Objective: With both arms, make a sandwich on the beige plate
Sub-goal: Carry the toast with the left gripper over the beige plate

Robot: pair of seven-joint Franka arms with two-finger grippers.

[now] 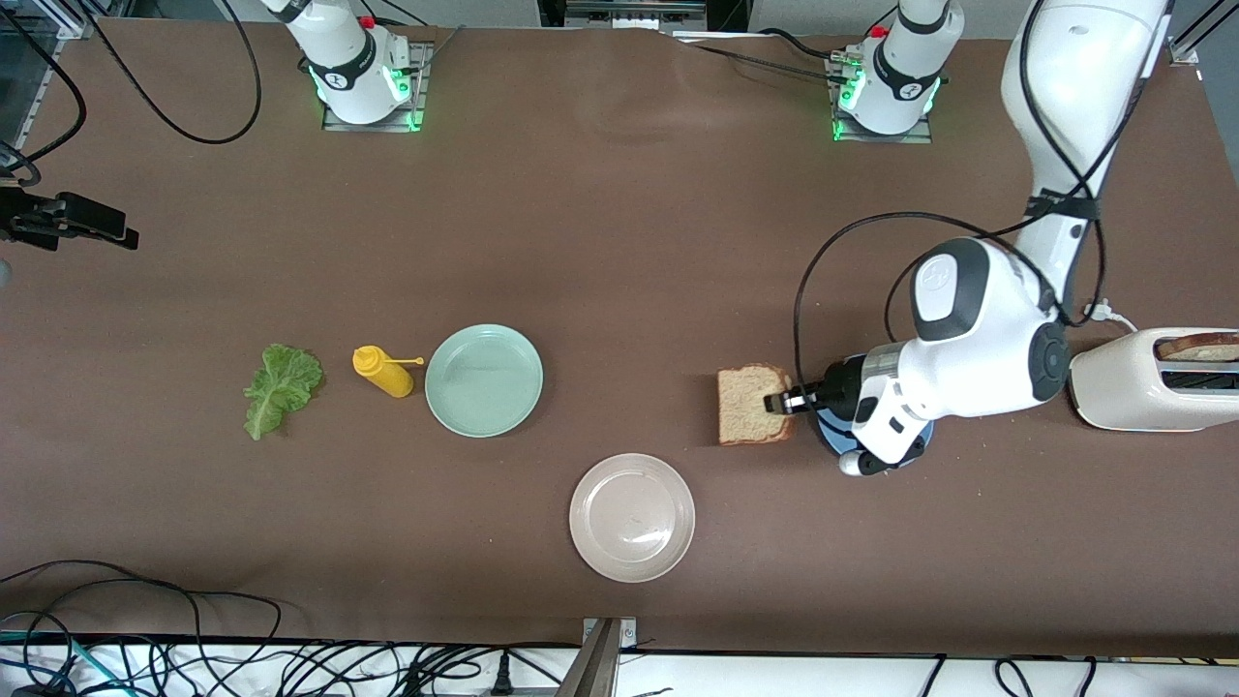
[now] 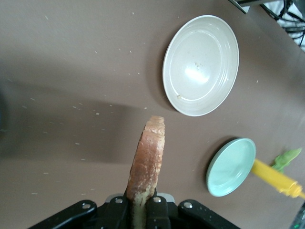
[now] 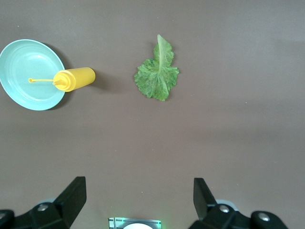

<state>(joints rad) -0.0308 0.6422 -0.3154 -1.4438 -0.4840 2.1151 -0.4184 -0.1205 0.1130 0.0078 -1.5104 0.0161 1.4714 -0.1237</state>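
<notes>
The robot's left gripper needs to let go of the brown bread slice on the middle of the bare beige plate (image 1: 629, 503) (image 2: 198, 70).
My left gripper (image 1: 782, 402) is shut on one edge of a brown bread slice (image 1: 750, 407), which it holds above the table beside a blue plate (image 1: 828, 440). In the left wrist view the slice (image 2: 148, 157) stands edge-on between the jaws of the left gripper (image 2: 141, 210). The beige plate (image 1: 632, 517) lies bare, nearer the front camera; it also shows in the left wrist view (image 2: 200, 64). A green lettuce leaf (image 1: 279, 387) lies toward the right arm's end. My right gripper (image 3: 138, 186) hangs open high over the table, with the lettuce (image 3: 157, 76) below it. Another slice (image 1: 1200, 345) sits in the toaster.
A mint-green plate (image 1: 484, 379) and a yellow mustard bottle (image 1: 384, 372) lying on its side sit between the lettuce and the beige plate. A white toaster (image 1: 1152, 379) stands at the left arm's end. Cables run along the table's front edge.
</notes>
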